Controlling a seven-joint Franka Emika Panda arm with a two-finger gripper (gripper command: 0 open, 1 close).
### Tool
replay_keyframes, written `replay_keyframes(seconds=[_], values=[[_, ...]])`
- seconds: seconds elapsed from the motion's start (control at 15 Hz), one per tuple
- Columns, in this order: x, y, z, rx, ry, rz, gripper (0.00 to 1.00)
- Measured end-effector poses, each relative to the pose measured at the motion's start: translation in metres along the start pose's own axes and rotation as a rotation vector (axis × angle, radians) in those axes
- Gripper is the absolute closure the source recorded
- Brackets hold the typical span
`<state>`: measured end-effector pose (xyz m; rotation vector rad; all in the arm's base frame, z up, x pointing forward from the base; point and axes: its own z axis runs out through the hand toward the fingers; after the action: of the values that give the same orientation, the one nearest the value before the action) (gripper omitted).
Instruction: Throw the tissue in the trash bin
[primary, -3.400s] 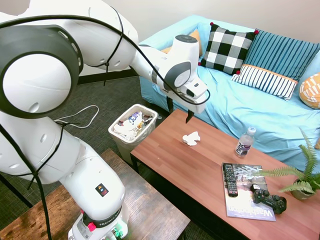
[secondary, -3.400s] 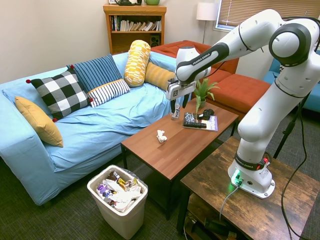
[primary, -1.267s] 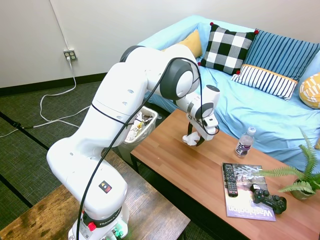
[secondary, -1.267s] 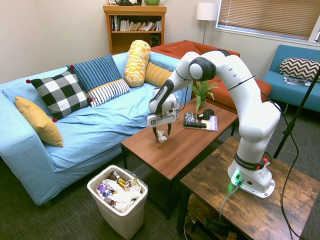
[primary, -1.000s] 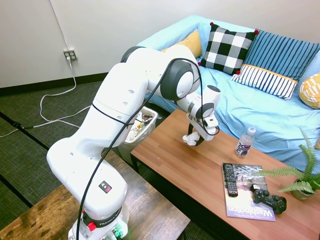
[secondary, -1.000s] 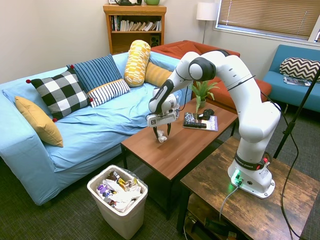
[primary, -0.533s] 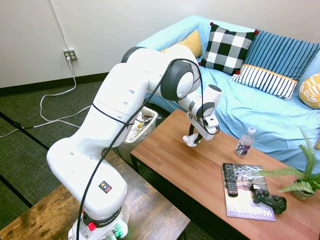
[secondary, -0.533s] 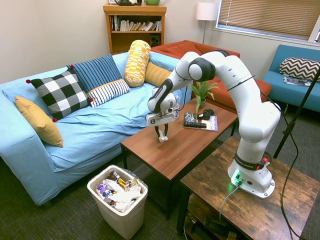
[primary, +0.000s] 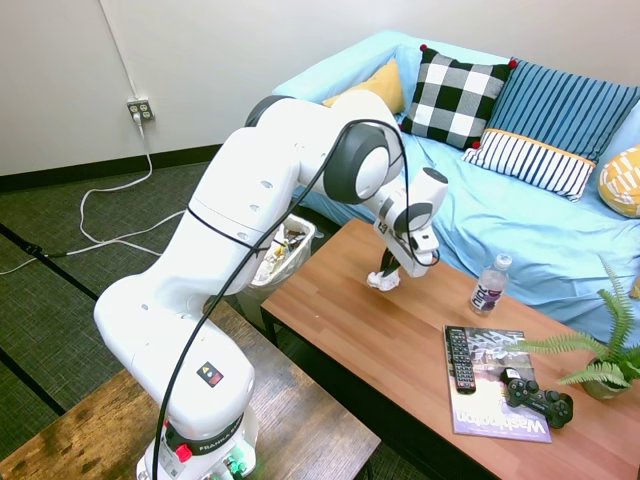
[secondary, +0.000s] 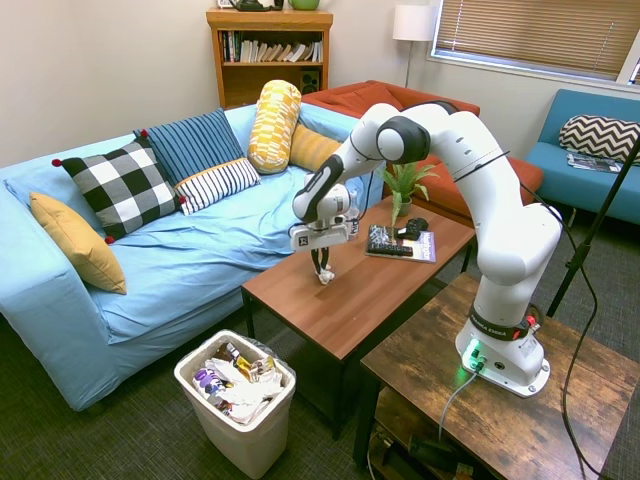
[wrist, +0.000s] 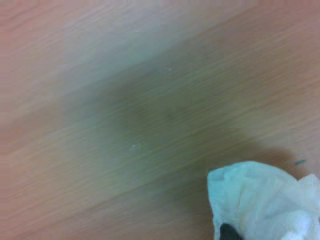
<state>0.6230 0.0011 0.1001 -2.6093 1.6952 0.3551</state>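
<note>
I need to let go of the tissue with my gripper on top of the litter inside the trash bin (primary: 263, 262) beside the brown coffee table.
A crumpled white tissue (primary: 384, 282) (secondary: 322, 276) lies on the brown coffee table (primary: 370, 340) (secondary: 370, 290), near the table's end towards the bin. My gripper (primary: 387, 271) (secondary: 321, 266) points straight down and is partly closed at the tissue's top. The wrist view shows the tissue (wrist: 260, 200) against blurred wood. The trash bin (secondary: 237, 400), white with a bag liner and full of litter, stands on the carpet off that table end. In the first exterior view the arm hides part of the trash bin (primary: 291, 240).
Further along the table are a water bottle (primary: 489, 285), a magazine (primary: 490, 400) with a remote (primary: 460, 360) on it, a black game controller (primary: 538, 398) and a potted plant (primary: 600, 362). A blue sofa (secondary: 200, 250) with pillows runs behind the table.
The arm came down onto the tissue, and the fingers have partly closed, with the tissue still on the wood.
</note>
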Motion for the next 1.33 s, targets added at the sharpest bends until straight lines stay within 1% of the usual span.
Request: replay_keyframes(seconds=[0.13,0.27,0.4,0.47,0.53,0.6,0.67,0.8,0.93,1.13,1.2,1.33], values=[[-0.010,-0.007,-0.019,0.038,0.012,-0.043,1.00],[-0.046,-0.017,-0.061,0.097,0.039,-0.120,1.00],[-0.110,-0.023,-0.103,0.136,0.075,-0.230,1.00],[-0.150,-0.027,-0.119,0.149,0.093,-0.291,1.00],[-0.189,-0.032,-0.126,0.151,0.111,-0.345,1.00],[-0.228,-0.036,-0.124,0.141,0.125,-0.395,1.00],[-0.267,-0.039,-0.113,0.119,0.136,-0.444,1.00],[-0.331,-0.040,-0.074,0.064,0.149,-0.522,1.00],[-0.362,-0.044,-0.038,0.021,0.146,-0.580,1.00],[-0.386,-0.058,-0.018,0.002,0.131,-0.622,1.00],[-0.394,-0.059,-0.012,-0.013,0.120,-0.636,0.00],[-0.404,-0.062,-0.001,-0.028,0.104,-0.674,0.00]])
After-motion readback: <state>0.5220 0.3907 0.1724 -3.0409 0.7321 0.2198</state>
